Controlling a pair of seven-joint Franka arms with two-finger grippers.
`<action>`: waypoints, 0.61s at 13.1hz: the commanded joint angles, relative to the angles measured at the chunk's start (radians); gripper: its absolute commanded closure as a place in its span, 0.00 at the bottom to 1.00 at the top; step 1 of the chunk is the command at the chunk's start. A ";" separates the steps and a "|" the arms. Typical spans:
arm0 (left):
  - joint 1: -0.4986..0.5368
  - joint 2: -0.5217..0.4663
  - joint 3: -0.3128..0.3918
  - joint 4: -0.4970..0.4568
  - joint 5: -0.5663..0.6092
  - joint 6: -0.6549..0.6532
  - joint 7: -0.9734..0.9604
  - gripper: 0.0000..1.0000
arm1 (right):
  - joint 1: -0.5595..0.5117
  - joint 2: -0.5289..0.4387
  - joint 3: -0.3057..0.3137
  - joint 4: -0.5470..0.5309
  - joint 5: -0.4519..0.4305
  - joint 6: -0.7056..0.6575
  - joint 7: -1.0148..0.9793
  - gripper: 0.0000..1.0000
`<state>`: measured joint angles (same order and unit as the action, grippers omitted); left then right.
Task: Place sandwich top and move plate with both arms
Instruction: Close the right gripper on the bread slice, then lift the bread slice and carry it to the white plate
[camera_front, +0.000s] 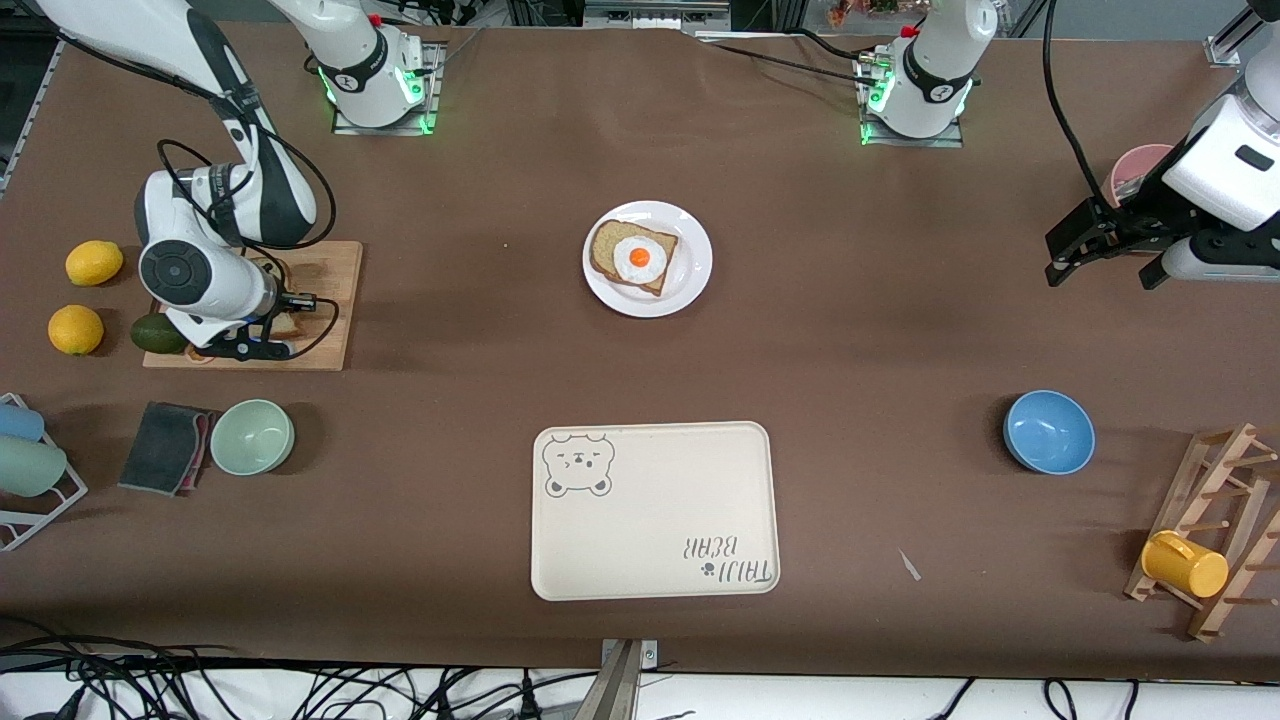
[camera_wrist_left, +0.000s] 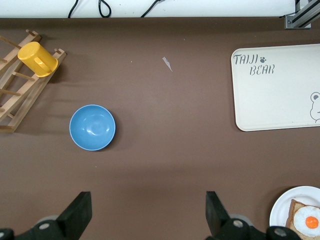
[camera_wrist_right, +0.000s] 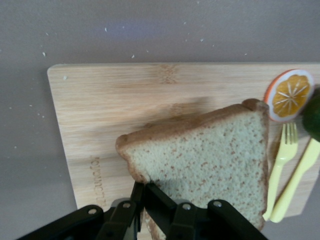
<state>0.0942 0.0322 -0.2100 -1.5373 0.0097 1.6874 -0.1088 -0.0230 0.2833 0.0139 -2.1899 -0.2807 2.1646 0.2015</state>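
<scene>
Next, I release the sandwich top from my right gripper over the fried egg on the white plate (camera_front: 641, 260), so that it covers the darker slice.
The sandwich top (camera_wrist_right: 210, 155), a light tan speckled slice with brown crust, lies over the wooden cutting board (camera_wrist_right: 100, 110). My right gripper (camera_wrist_right: 148, 192) is shut on the slice's edge. In the front view this gripper (camera_front: 255, 348) is low over the board and hides most of the slice (camera_front: 287, 324). The white plate (camera_front: 690, 285) sits mid-table and holds a darker slice with a fried egg (camera_front: 637, 258). My left gripper (camera_front: 1075, 250) hangs open and empty over bare table at the left arm's end. In its own view (camera_wrist_left: 147, 210) the plate (camera_wrist_left: 280, 210) shows at the corner.
Two lemons (camera_front: 94, 262) lie beside the board, and an avocado (camera_front: 157, 334) lies on its edge. An orange slice (camera_wrist_right: 290, 95) and yellow fork (camera_wrist_right: 285, 160) lie on it. Nearer the camera are a green bowl (camera_front: 252, 436), the bear tray (camera_front: 655, 510), a blue bowl (camera_front: 1048, 431) and a rack with a yellow mug (camera_front: 1185, 563).
</scene>
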 joint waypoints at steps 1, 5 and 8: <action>0.001 0.006 0.000 0.029 -0.024 -0.026 0.006 0.00 | 0.003 -0.006 0.018 0.064 -0.017 -0.101 0.013 1.00; 0.002 0.006 0.001 0.029 -0.024 -0.026 0.006 0.00 | 0.003 -0.029 0.163 0.131 0.023 -0.219 0.129 1.00; 0.002 0.006 0.001 0.029 -0.024 -0.026 0.004 0.00 | 0.018 -0.024 0.303 0.243 0.144 -0.321 0.260 1.00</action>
<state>0.0943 0.0322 -0.2096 -1.5369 0.0097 1.6861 -0.1088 -0.0133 0.2690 0.2569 -2.0134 -0.2011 1.9063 0.3974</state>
